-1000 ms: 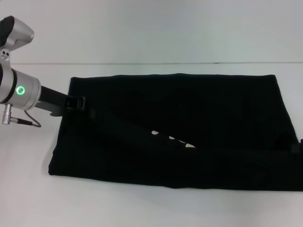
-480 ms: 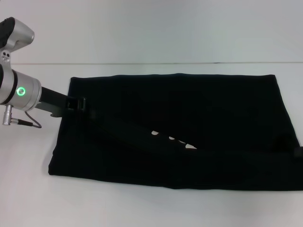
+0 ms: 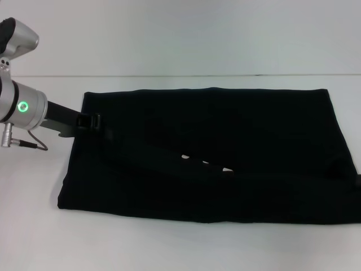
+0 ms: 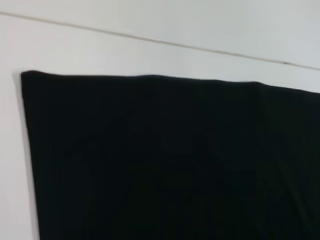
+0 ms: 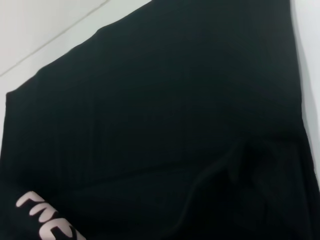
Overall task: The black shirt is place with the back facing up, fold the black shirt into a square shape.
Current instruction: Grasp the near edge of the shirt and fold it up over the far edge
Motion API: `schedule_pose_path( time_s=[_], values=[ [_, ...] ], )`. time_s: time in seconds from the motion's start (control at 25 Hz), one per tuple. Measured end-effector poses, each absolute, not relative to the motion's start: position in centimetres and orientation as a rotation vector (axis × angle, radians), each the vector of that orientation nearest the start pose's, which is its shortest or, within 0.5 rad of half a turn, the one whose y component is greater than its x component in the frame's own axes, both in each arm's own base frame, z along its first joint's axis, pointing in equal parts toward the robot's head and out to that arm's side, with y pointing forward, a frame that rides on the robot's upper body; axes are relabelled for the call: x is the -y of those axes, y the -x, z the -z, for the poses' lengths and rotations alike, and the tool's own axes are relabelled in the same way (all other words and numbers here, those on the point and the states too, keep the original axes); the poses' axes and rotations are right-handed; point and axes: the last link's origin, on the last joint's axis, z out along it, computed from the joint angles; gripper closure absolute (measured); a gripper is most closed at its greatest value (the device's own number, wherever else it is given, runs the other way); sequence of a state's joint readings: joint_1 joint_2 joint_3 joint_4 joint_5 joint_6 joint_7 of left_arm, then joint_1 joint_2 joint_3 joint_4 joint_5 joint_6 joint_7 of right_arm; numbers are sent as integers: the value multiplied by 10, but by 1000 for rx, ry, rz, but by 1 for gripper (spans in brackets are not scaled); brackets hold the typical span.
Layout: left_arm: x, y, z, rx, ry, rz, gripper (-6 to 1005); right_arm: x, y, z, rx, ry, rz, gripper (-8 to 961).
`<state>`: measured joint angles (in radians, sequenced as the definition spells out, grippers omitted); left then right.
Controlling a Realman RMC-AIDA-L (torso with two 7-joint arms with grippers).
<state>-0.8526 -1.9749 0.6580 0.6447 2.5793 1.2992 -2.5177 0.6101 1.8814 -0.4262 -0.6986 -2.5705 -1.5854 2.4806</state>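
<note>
The robot's left gripper will release the black shirt's lifted edge at the shirt's far edge [image 3: 104,87] [image 4: 54,60], close to the nearest back corner.
The black shirt [image 3: 225,147] lies on the white table as a wide rectangle. A diagonal fold ridge crosses its near half, and bits of white lettering [image 3: 204,163] peek out along it. My left gripper [image 3: 104,129] reaches in from the left over the shirt's far left part, and its black fingers blend into the cloth. The left wrist view shows the shirt's far left corner [image 4: 30,77]. The right wrist view looks close onto the shirt [image 5: 175,100], with white lettering [image 5: 45,220] at one corner. My right gripper is almost out of the head view, at the shirt's right edge.
The white table [image 3: 180,39] surrounds the shirt, with bare surface behind it, on the left [image 3: 28,192] and along the front. A thin seam line [image 3: 225,75] runs across the table behind the shirt.
The white lettering along the fold shows less than before. My right gripper at the shirt's right edge has almost slipped out of the head view. The left arm has barely shifted.
</note>
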Motion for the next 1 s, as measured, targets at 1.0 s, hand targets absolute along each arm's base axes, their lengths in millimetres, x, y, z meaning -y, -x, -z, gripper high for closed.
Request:
schedule_pose_path(
  time_s=[1.0],
  values=[
    [-470, 233, -34, 1411, 1979, 295, 981, -450, -301, -77, -1493, 1760, -472, 877]
  ],
)
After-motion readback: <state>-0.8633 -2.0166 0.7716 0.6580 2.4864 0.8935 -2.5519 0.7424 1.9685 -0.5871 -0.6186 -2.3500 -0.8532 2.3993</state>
